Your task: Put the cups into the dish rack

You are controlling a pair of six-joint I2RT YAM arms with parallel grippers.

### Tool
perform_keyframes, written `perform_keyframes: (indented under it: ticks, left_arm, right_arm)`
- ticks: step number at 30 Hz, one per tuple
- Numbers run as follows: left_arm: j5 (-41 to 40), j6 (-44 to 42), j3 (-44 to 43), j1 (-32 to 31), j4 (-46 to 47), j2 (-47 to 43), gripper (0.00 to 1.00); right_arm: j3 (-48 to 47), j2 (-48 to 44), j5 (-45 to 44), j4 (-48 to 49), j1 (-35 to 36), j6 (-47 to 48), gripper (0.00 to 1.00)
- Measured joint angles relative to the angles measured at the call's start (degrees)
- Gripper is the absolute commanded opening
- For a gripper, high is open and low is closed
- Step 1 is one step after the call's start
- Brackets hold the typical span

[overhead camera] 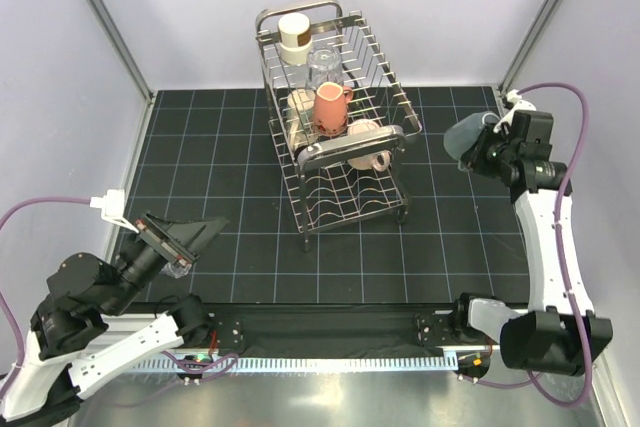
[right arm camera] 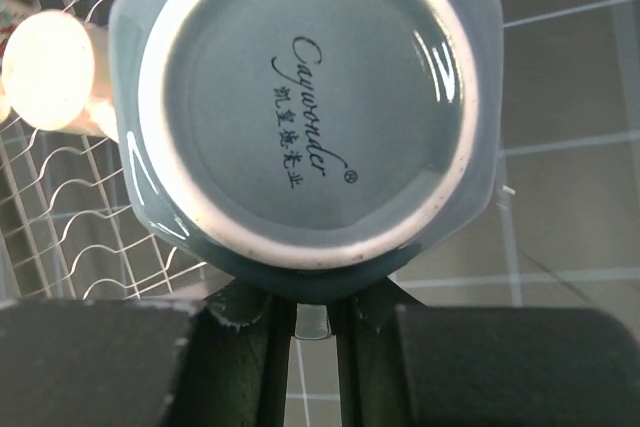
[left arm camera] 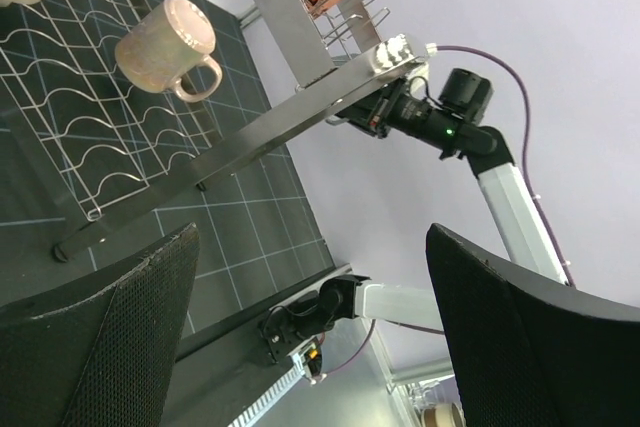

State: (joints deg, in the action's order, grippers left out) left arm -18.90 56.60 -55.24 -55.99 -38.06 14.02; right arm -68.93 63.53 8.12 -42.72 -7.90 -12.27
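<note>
The robot's right gripper should release the teal-grey mug on the rack's lower level (overhead camera: 374,103), behind the pale mug.
The steel wire dish rack (overhead camera: 385,97) stands mid-table, also in the left wrist view (left arm camera: 120,162) and right wrist view (right arm camera: 55,232). Its upper tier holds a cream cup with a brown band (overhead camera: 294,37), a glass tumbler (overhead camera: 322,65) and a salmon pink mug (overhead camera: 330,107), and its lower tier a cream mug (overhead camera: 299,113). A pale mug (overhead camera: 368,143) (left arm camera: 165,45) lies lower at the near end. My right gripper (overhead camera: 480,150) (right arm camera: 313,309) is shut on a teal-grey mug (overhead camera: 463,139) (right arm camera: 310,107), held off the mat right of the rack, base toward the wrist camera. My left gripper (overhead camera: 197,234) (left arm camera: 310,332) is open and empty, high at the front left.
The black gridded mat (overhead camera: 220,177) covers the table. White walls and metal corner posts (overhead camera: 105,22) enclose the cell. A rail (overhead camera: 330,352) runs along the near edge between the arm bases.
</note>
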Motion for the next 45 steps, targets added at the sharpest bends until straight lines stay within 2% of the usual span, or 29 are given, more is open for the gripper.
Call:
perform_keyframes:
  ticks: [6,14,22,33,45]
  left_arm:
    - [-0.2,0.0,0.5,0.0,0.0,1.5,0.90]
    - [-1.0,-1.9,1.3,0.0,0.1,5.4,0.91]
    - [-3.1,-4.9,2.8,0.0,1.7,5.8,0.92]
    - [-5.3,-6.4,4.9,0.0,3.9,5.8,0.93]
    - [-9.1,-7.4,6.3,0.0,3.7,3.1,0.93]
  right_arm:
    - [4.5,8.4,8.9,9.7,-0.6,0.4,0.04]
    - [0.8,24.4,17.2,19.8,0.8,1.3,0.04]
    - [-14.9,38.1,19.3,22.5,7.2,5.8,0.04]
    - [-35.9,55.2,21.8,21.5,10.5,14.0,0.04]
    - [-38.8,59.9,28.4,20.4,16.9,17.3,0.04]
